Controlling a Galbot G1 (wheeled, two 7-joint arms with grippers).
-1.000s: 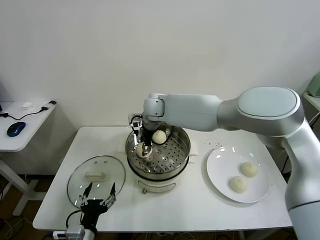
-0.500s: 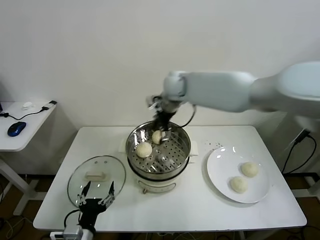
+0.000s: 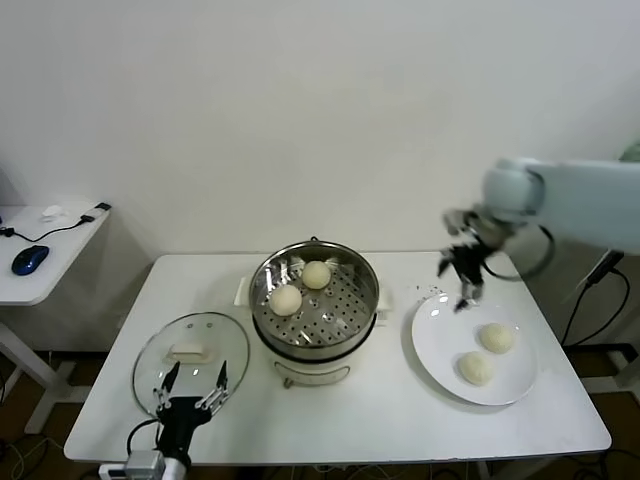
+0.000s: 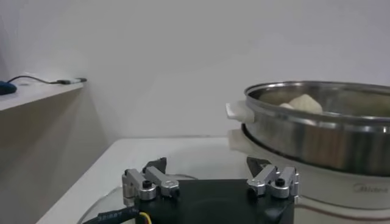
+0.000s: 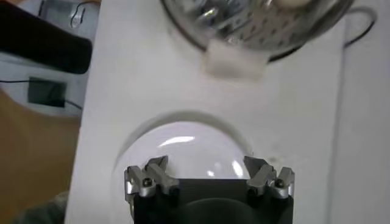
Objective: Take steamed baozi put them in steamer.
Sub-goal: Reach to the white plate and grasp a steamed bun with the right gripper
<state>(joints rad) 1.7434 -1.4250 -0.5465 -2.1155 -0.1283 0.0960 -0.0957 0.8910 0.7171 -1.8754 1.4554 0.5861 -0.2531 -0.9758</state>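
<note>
Next, my right gripper grips the sides of the near baozi (image 3: 476,368) on the white plate, the one closer to the front edge of the table.
Two cream-white baozi (image 3: 287,299) (image 3: 317,274) lie on the perforated tray inside the steel steamer (image 3: 352,321). Two more baozi (image 3: 497,337) (image 3: 476,368) lie on the white plate (image 3: 435,335) to its right. My right gripper (image 3: 462,280) is open and empty, held above the plate's far left edge. In the right wrist view the open gripper (image 5: 209,172) hangs over the plate (image 5: 183,143), with the steamer (image 5: 256,27) beyond. My left gripper (image 3: 193,388) is open and parked at the table's front left; in its wrist view (image 4: 210,173) the steamer (image 4: 317,125) rises beside it.
A round glass lid (image 3: 192,352) with a white handle lies left of the steamer, just behind the left gripper. A side table with a blue mouse (image 3: 29,258) stands at far left. A cable hangs at the right table edge.
My right arm has left the steamer and swung right to above the plate. A second baozi now lies free in the steamer. The left arm has not moved.
</note>
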